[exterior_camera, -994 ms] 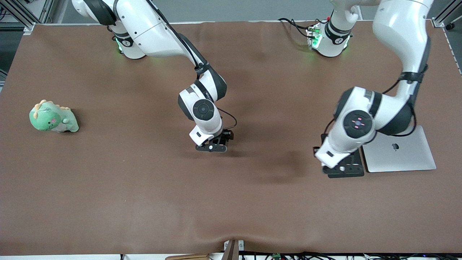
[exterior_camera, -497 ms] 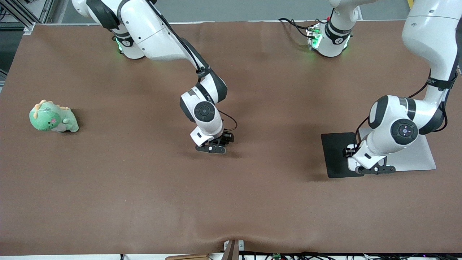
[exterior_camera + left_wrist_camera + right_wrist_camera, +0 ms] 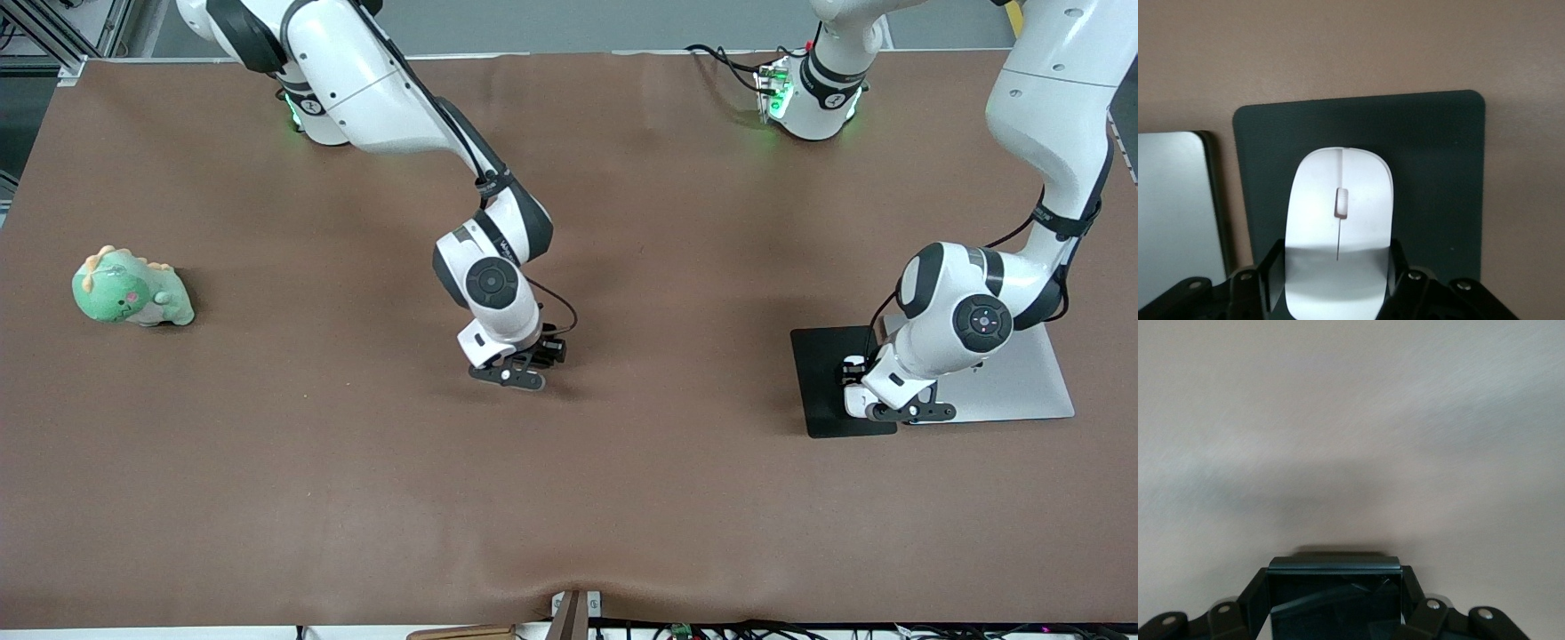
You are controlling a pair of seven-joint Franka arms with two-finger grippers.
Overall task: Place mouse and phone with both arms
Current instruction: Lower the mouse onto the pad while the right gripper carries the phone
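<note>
The robot's right gripper needs to set the black phone down on the bare brown mat [image 3: 222, 340] close beside the green dinosaur plush.
My left gripper [image 3: 898, 411] is shut on the white mouse [image 3: 1338, 180], gripping its two sides. It holds the mouse low over the dark grey mouse pad [image 3: 825, 384], which also shows in the left wrist view [image 3: 1438, 173]. In the front view the hand hides part of the mouse. I cannot tell whether the mouse touches the pad. My right gripper [image 3: 508, 375] is shut on the black phone [image 3: 1331, 564] and holds it just above the bare brown table mat near the table's middle. The phone is hidden under the hand in the front view.
A closed silver laptop [image 3: 1013, 384] lies beside the mouse pad toward the left arm's end, its edge showing in the left wrist view [image 3: 1171, 200]. A green dinosaur plush [image 3: 129, 289] sits toward the right arm's end. The brown mat [image 3: 356, 489] covers the table.
My left arm swung off the pad toward the laptop, uncovering the pad, then eased back to the pad's laptop-side edge. My right gripper shifted slightly toward the camera with the phone.
</note>
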